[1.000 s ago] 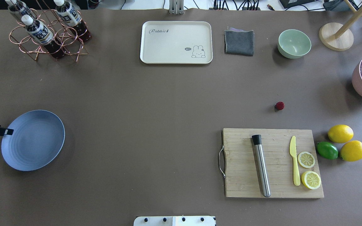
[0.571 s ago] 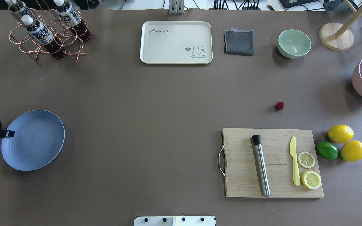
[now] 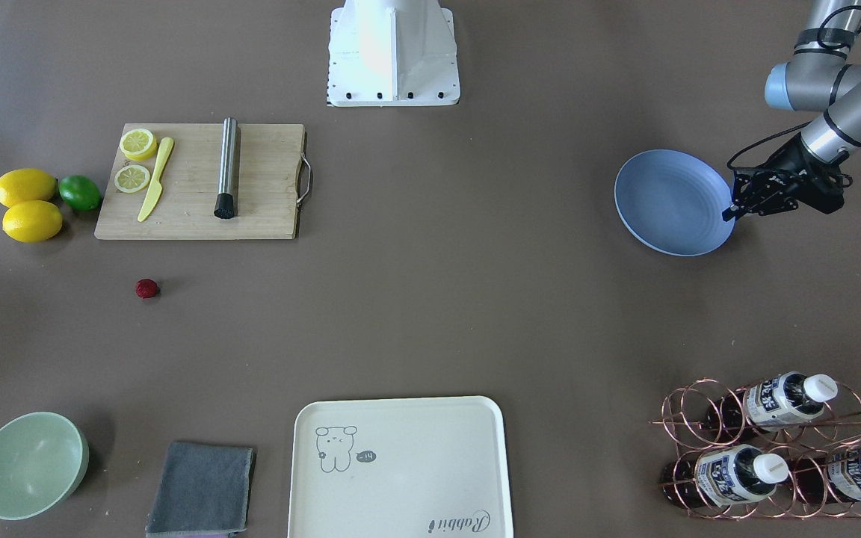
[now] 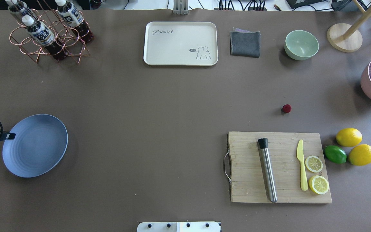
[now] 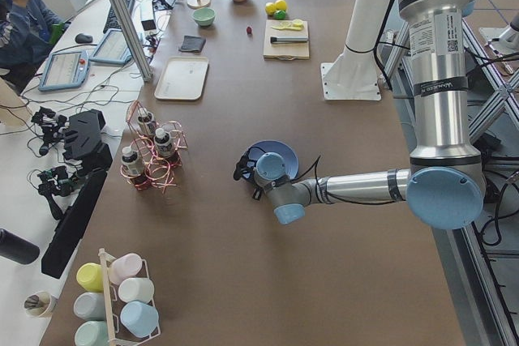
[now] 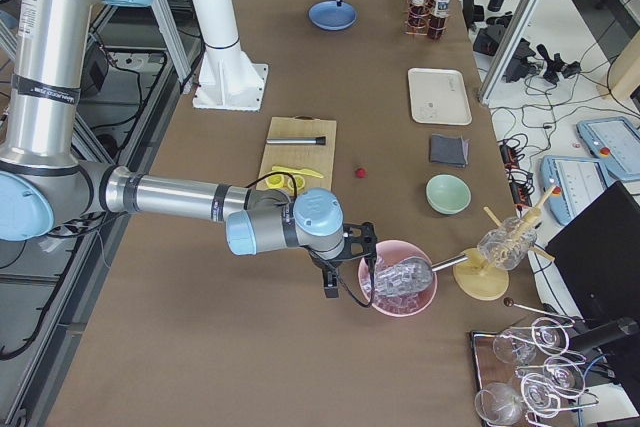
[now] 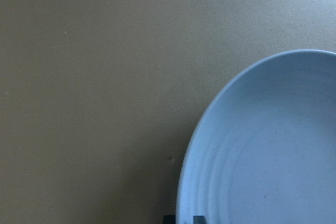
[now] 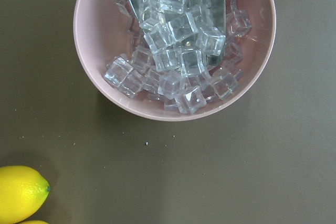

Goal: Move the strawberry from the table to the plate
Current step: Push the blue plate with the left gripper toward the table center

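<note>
Next, my left gripper releases the light-blue plate on the bare table [image 3: 395, 261] between the handle of the cutting board and the cream tray.
The strawberry [image 4: 286, 108] lies on the brown table [image 4: 159, 106], just beyond the cutting board's far edge, also seen in the front view [image 3: 146, 288]. The light-blue plate [image 4: 37, 148] sits far off on the table's left side. My left gripper [image 4: 10, 136] is at the plate's outer rim, its fingers astride the rim [image 7: 181, 203] and shut on it. My right gripper [image 6: 332, 282] hovers beside the pink bowl, far right, and is wide open. Its wrist camera looks down on ice cubes.
A wooden cutting board [image 4: 246, 180] carries a steel muddler, a yellow knife and lemon slices. Two lemons [image 4: 349, 137] and a lime lie to its right. A pink bowl of ice [image 8: 105, 77], mint bowl [image 4: 301, 44], grey cloth, cream tray [image 4: 180, 32] and bottle rack [image 4: 48, 32] line the far side.
The plate has shifted slightly to the right and toward the near edge, with the left gripper on its rim. The strawberry has not moved.
</note>
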